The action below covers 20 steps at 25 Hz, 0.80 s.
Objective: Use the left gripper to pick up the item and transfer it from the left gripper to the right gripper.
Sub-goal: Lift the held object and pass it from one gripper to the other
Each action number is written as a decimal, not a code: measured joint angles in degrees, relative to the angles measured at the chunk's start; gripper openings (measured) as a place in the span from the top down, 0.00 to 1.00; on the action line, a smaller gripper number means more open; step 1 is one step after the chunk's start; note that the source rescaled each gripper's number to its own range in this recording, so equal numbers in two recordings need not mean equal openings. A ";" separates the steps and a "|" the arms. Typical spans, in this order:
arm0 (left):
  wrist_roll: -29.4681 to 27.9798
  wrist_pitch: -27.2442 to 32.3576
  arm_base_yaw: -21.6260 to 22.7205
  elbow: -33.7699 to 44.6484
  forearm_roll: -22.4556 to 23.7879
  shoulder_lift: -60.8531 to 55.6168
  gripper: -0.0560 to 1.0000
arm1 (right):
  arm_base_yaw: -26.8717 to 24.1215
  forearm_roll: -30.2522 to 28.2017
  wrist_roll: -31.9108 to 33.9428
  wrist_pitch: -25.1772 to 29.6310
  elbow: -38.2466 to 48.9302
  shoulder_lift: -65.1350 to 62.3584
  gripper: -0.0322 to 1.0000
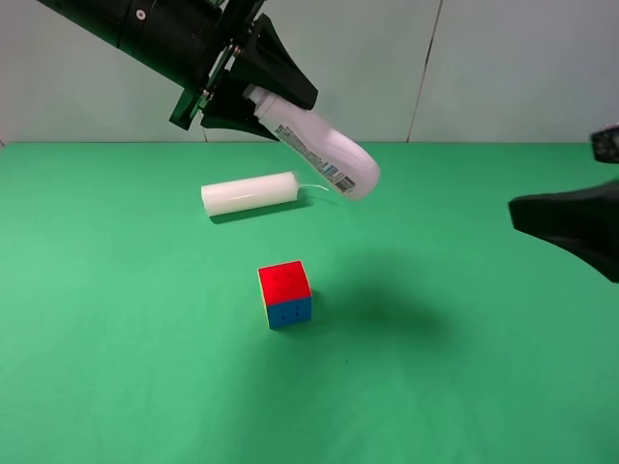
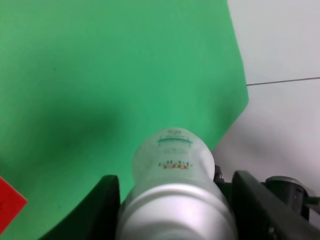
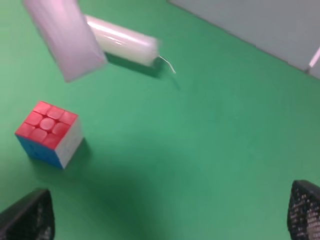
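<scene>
I need to grab the base end [image 1: 350, 172] [image 3: 80, 61] of the white bottle with my right gripper, because my left gripper holds the bottle's end with the cap.
The item [image 1: 324, 150], a white bottle with a printed label, hangs in the air over the back of the green table [image 1: 116, 367]. My left gripper [image 1: 266, 104] is shut on its cap end, and the cap itself shows between the jaws. The base of the bottle points down and to the right. In the left wrist view the bottle [image 2: 175, 190] fills the space between the black fingers [image 2: 100, 210]. My right gripper [image 1: 571, 184] stands open at the right edge, well apart from the bottle. In the right wrist view the bottle [image 3: 65, 40] is blurred, far beyond the open gripper [image 3: 165, 215].
A plain white cylinder [image 1: 250, 192] with a thin wick lies at the back of the table, just below the bottle. A multicoloured puzzle cube [image 1: 284, 294] sits near the middle. Both also show in the right wrist view, the cylinder [image 3: 122, 42] and the cube [image 3: 47, 132].
</scene>
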 joint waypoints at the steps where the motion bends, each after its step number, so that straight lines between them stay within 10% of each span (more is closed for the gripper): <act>1: 0.00 -0.04 0.00 0.00 -0.37 0.00 0.95 | 0.64 -0.51 0.00 -0.75 -1.15 1.67 0.00; 20: 0.85 -0.84 0.00 0.00 -2.10 0.00 0.95 | 15.02 -4.31 -1.52 -10.02 -13.03 25.85 0.00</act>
